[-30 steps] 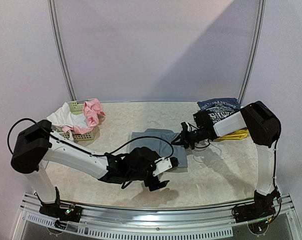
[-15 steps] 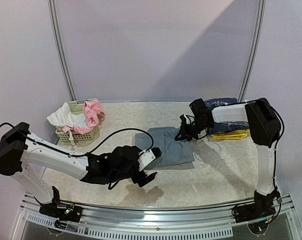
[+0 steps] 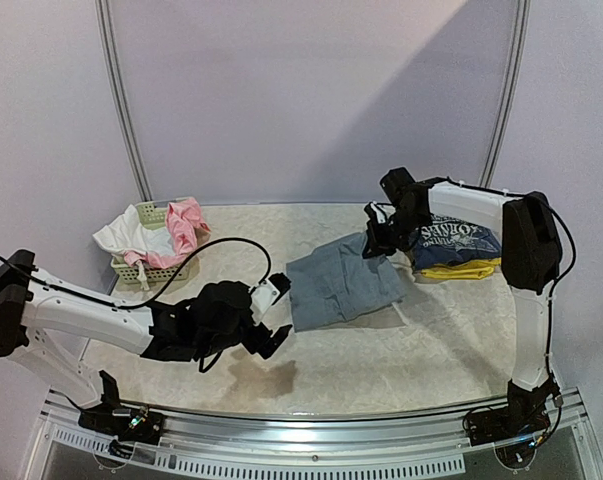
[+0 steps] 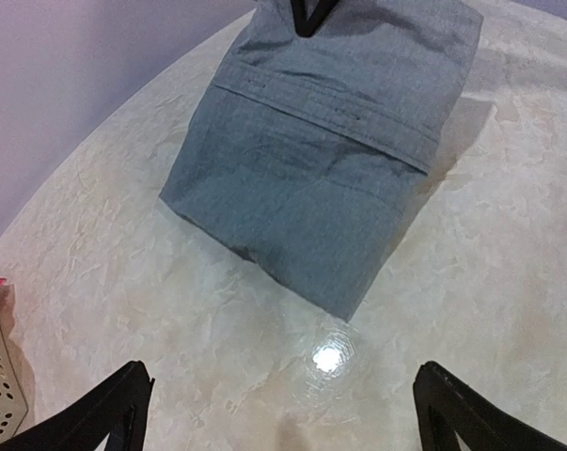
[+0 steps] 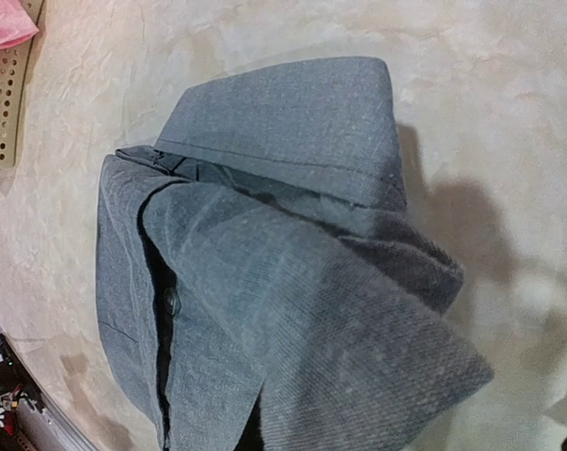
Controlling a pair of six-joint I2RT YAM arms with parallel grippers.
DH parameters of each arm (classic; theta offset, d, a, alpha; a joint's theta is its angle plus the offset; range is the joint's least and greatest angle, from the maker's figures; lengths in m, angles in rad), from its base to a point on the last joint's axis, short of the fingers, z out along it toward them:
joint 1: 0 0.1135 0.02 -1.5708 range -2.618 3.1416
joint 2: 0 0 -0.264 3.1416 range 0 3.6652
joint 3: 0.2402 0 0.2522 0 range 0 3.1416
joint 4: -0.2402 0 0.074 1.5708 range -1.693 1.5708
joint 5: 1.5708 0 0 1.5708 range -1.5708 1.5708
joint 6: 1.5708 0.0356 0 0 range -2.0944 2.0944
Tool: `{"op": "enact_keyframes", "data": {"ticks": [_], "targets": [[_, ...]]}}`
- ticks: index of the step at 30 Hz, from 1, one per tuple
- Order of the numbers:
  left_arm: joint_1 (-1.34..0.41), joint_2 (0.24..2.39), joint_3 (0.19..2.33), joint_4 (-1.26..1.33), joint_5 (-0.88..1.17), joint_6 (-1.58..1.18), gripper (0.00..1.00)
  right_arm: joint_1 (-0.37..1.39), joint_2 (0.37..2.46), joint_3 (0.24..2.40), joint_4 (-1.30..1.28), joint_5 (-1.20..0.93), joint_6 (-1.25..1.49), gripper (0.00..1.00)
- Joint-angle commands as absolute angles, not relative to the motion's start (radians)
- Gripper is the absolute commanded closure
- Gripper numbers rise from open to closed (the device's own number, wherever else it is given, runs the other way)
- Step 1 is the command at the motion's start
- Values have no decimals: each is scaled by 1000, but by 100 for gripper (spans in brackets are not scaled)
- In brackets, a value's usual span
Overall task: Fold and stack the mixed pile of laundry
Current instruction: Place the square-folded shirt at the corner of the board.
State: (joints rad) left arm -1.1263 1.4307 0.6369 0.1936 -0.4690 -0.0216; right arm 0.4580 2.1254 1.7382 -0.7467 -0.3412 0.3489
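Note:
Next, I release the folded grey shirt with my right gripper atop the navy printed tee [image 3: 449, 223].
The folded grey shirt lies mid-table, its far right corner lifted. My right gripper [image 3: 377, 238] is shut on that corner. In the right wrist view the shirt fills the middle of the frame and hides most of my fingers. My left gripper [image 3: 277, 312] is open and empty, just left of and nearer than the shirt. In the left wrist view the shirt lies beyond my spread fingertips [image 4: 123, 404]. A navy printed tee [image 3: 456, 238] lies folded on a yellow piece [image 3: 459, 268] at the right. White [image 3: 131, 238] and pink [image 3: 186, 225] pieces sit in the basket.
The pale-green lattice basket [image 3: 161, 270] stands at the far left, its corner showing in the right wrist view [image 5: 1, 103]. A black cable [image 3: 236, 245] loops from the left arm over the table. Bare marbled tabletop [image 3: 381, 350] lies in front.
My right gripper has dragged the shirt back and to the right, toward the tee stack, lifting its corner. My left gripper has drawn back left, away from the shirt.

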Motion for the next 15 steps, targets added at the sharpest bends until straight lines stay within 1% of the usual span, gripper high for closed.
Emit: {"op": "enact_keyframes", "data": {"ticks": [1,15], "targets": [[-1112,1410,618,185,-471,-52,0,424,2094,1829,-846,-257,289,99],[-1112,1412,618,185,-449,-61,0,350,2109,2096,-1016,-202,128,100]]}}
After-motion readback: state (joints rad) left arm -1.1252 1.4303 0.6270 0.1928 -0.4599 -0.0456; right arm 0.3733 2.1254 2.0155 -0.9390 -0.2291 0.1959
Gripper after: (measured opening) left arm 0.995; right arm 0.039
